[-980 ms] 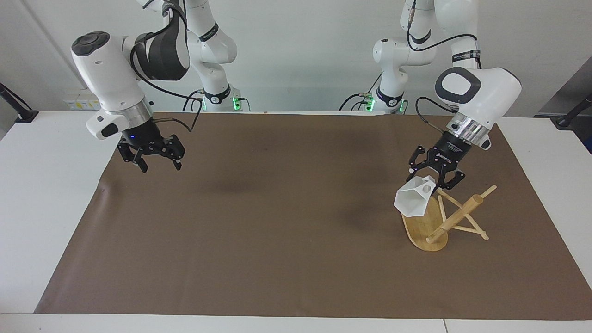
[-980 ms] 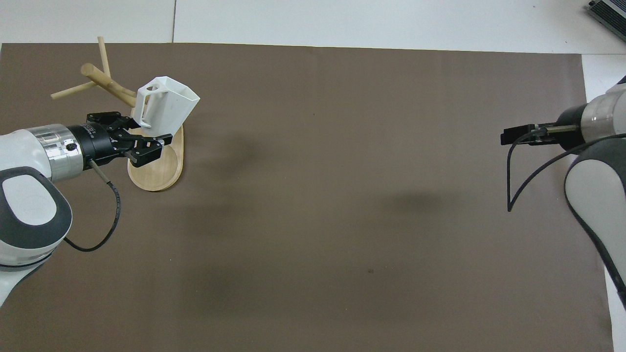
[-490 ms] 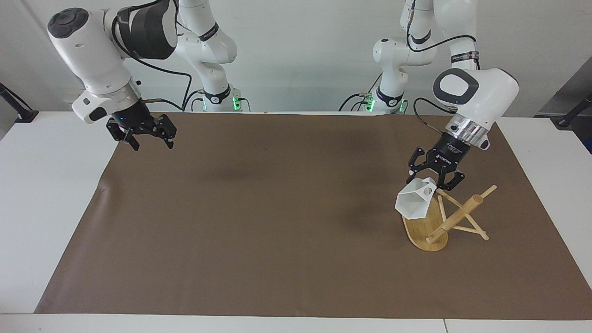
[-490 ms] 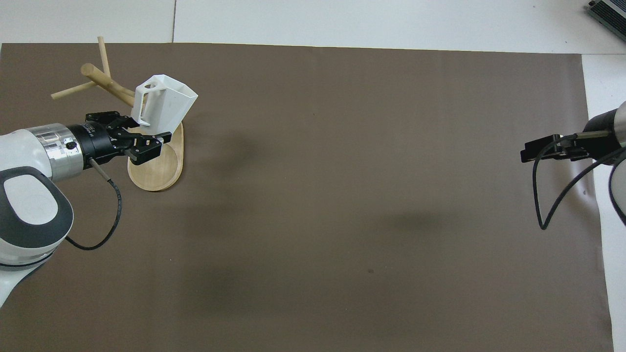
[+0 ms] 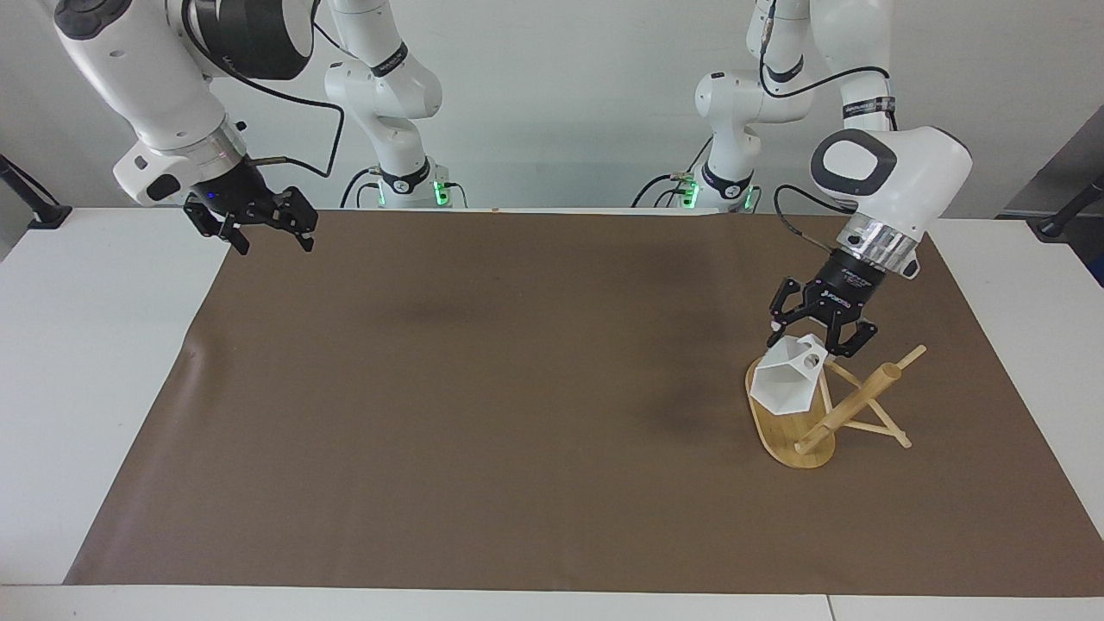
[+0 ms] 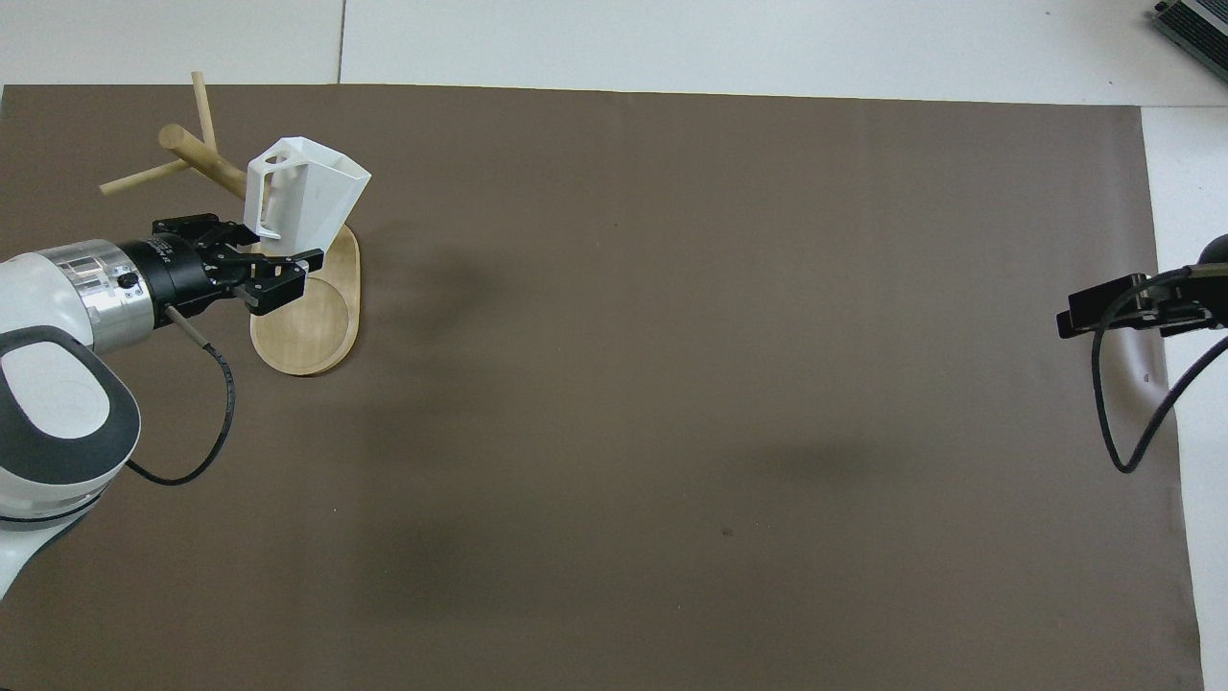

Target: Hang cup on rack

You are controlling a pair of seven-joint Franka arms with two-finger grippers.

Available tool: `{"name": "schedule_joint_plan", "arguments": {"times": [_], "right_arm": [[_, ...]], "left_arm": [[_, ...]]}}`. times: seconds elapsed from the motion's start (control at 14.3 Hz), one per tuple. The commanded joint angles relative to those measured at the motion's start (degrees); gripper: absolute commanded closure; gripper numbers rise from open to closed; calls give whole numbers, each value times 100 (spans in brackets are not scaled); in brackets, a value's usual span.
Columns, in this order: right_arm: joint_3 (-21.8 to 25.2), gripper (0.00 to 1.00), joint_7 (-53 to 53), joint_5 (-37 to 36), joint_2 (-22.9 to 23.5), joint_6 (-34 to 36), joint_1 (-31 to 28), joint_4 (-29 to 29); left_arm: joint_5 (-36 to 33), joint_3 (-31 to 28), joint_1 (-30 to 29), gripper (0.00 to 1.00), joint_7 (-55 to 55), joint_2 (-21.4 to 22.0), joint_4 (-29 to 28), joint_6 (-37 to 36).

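Note:
I need to use my left gripper to release the white cup, now tilted over the rack's base, on the rack's peg point(image 6: 274, 196) that is between the leaning post and the oval base.
The white faceted cup point(image 5: 783, 385) hangs tilted in the air with its hexagonal mouth turned down and away from the robots. My left gripper point(image 5: 815, 341) is shut on its body, leaving the handle free. The cup is over the oval base point(image 5: 776, 438) of the bamboo rack point(image 5: 854, 404), close beside the leaning post and its thin pegs. From overhead, the cup point(image 6: 305, 197) lies just to the right of the rack post point(image 6: 203, 154). My right gripper point(image 5: 272, 241) is open and holds nothing, raised over the mat's corner at the right arm's end.
A brown mat point(image 5: 517, 414) covers most of the white table point(image 5: 78, 362). Only the right gripper's tip point(image 6: 1079, 315) and a looping cable point(image 6: 1118, 451) show overhead, at the mat's edge.
The left gripper has carried the cup only slightly closer to the rack's post, at about the same height over the base. The right arm has risen and drawn back toward its own corner.

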State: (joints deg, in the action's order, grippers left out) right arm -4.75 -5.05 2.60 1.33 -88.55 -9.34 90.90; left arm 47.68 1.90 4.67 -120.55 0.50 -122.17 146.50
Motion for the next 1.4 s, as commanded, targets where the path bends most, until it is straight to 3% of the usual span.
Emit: {"name": "schedule_joint_plan", "arguments": {"times": [0.0,0.98,1.33], "right_arm": [[0,0,66,-137,17,119,11,-117],[-289,0,101,-111,-115,75,91,-126],[-185,0,101,-137,-115,22,82,-91]], "left_arm": [[-101,13,-19,100,-197,-59,9,185],[-92,13,-150,100,-347,-270,105,379],[-83,13,-151,100,-364,-279,97,414]]}}
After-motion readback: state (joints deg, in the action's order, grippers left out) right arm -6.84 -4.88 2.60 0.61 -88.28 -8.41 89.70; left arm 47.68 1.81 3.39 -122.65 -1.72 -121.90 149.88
